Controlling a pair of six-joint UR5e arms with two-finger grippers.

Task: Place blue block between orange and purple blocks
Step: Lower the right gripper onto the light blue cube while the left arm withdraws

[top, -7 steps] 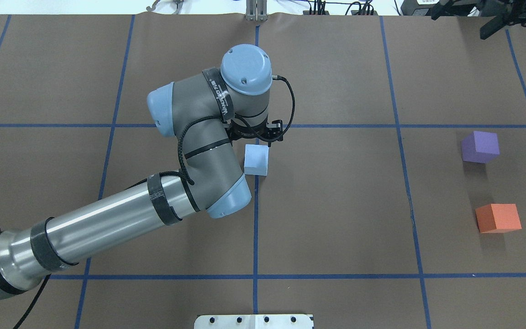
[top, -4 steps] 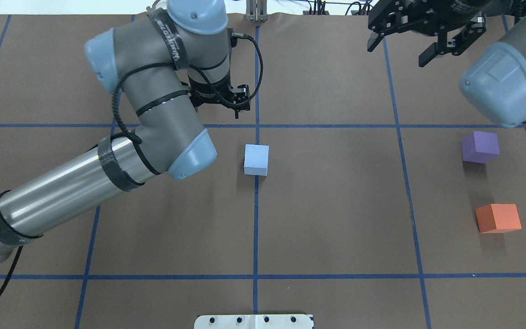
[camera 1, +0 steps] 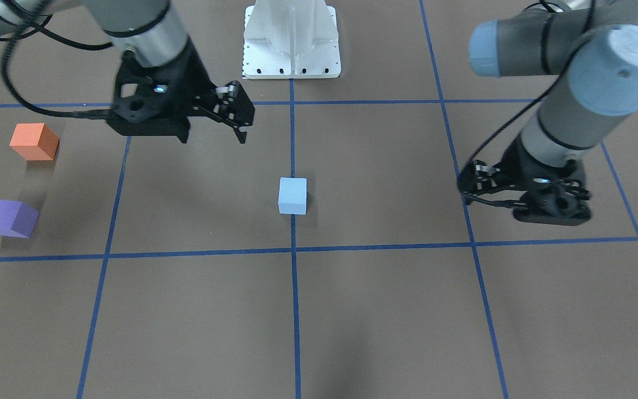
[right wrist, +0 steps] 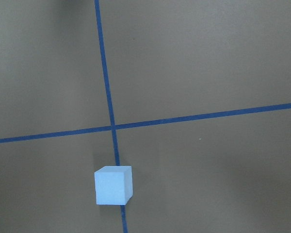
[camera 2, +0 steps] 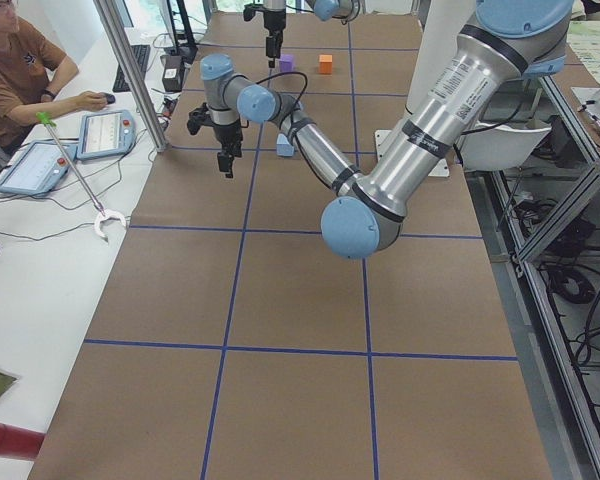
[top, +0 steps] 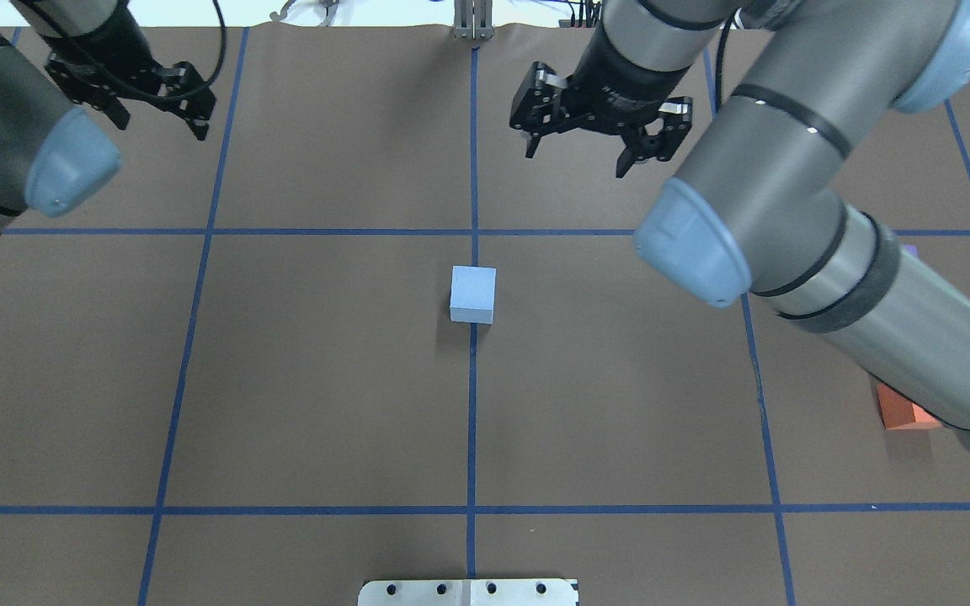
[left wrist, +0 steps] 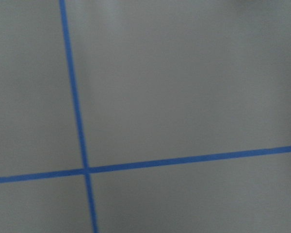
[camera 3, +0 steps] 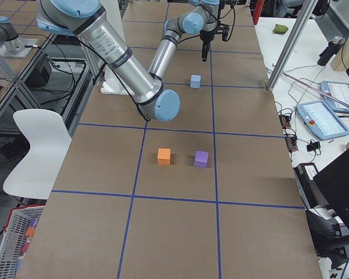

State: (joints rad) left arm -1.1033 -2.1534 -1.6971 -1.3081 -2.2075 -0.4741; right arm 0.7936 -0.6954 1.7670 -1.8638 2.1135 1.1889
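My right gripper should next close on the opposite sides of the blue block (camera 1: 293, 194) (right wrist: 111, 187), with its fingers placed on either side of the centre tape line.
The blue block (top: 473, 295) sits alone on the centre tape line and also shows in the front view (camera 1: 292, 195) and low in the right wrist view (right wrist: 113, 185). The orange block (camera 1: 34, 141) and the purple block (camera 1: 10, 218) stand a block's gap apart at the table's right end. In the overhead view my right arm hides the purple block and most of the orange block (top: 902, 416). My right gripper (top: 579, 158) hovers open and empty beyond the blue block. My left gripper (top: 161, 124) is open and empty at the far left.
Brown paper with a blue tape grid (top: 471, 421) covers the table. The white base plate (top: 468, 592) sits at the robot's edge. An operator (camera 2: 20, 70) and tablets (camera 2: 105, 132) are beyond the far side.
My left arm has pulled back from the blue block to the far left. My right arm has swung in from the far right toward the middle and now covers the purple block from above.
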